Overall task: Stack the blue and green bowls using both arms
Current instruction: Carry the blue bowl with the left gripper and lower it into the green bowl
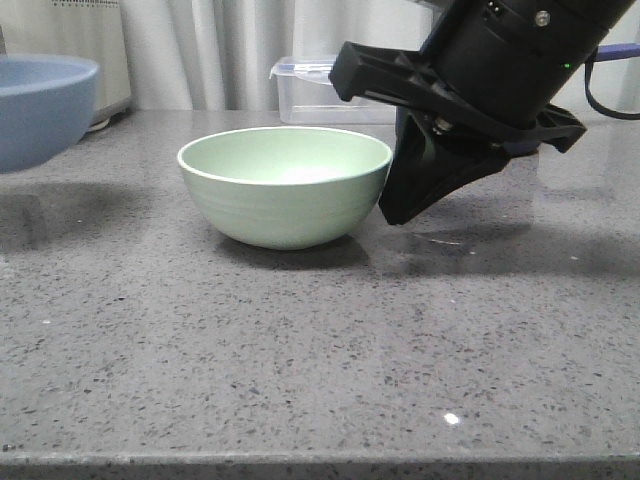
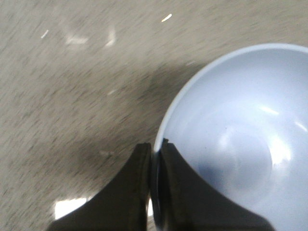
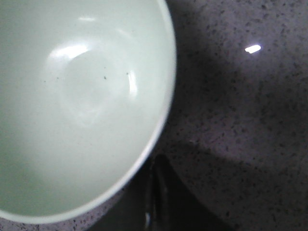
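Observation:
My left gripper is going to release the blue bowl inside the open hollow of the green bowl [image 1: 283,138], next to my right gripper.
The green bowl [image 1: 285,185] stands upright on the grey speckled table, mid-scene; its inside takes up the upper left part of the right wrist view [image 3: 77,106]. My right gripper [image 1: 400,205] hangs just right of it, fingers pressed together and empty, tips [image 3: 156,166] close outside the rim, low by the table. The blue bowl [image 1: 40,105] floats above the table at the far left, cut by the frame edge. In the left wrist view my left gripper [image 2: 154,147] is shut on the blue bowl's [image 2: 240,134] rim, one finger inside and one outside. The left arm is out of the front view.
A clear plastic container [image 1: 320,92] with a lid stands at the back behind the green bowl. A white appliance [image 1: 95,50] and curtains are at the back left. The table's front edge [image 1: 320,462] runs along the bottom.

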Motion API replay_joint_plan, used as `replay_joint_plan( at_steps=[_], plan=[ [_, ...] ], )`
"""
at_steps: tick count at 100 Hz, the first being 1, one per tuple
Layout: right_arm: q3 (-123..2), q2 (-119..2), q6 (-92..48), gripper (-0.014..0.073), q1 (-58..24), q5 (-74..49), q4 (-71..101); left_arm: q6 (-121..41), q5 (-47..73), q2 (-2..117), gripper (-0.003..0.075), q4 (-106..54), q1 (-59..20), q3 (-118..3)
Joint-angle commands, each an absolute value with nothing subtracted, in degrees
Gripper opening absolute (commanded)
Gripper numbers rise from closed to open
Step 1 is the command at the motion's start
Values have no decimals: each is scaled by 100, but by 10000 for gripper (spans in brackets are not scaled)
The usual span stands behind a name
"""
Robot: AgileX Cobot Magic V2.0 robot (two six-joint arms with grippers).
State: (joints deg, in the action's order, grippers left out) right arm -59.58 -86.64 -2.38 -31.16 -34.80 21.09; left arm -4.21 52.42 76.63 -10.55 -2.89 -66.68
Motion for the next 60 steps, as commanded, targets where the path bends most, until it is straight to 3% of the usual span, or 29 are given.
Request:
replay_joint_plan(
  at_steps=[1, 30, 60],
  plan=[
    [-6080, -8479, -298, -81, -3119, -3267, 2205, -467, 5118, 7555, -20, -1260, -624, -7165],
    [-6080, -8479, -298, -81, -3119, -3267, 2205, -465, 5787, 8420, -20, -1311, -1703, -8549],
    [-6080, -8479, -298, -81, -3119, -3267, 2205, -465, 5870, 9116, -20, -1427, -2508, -9195]
  ],
)
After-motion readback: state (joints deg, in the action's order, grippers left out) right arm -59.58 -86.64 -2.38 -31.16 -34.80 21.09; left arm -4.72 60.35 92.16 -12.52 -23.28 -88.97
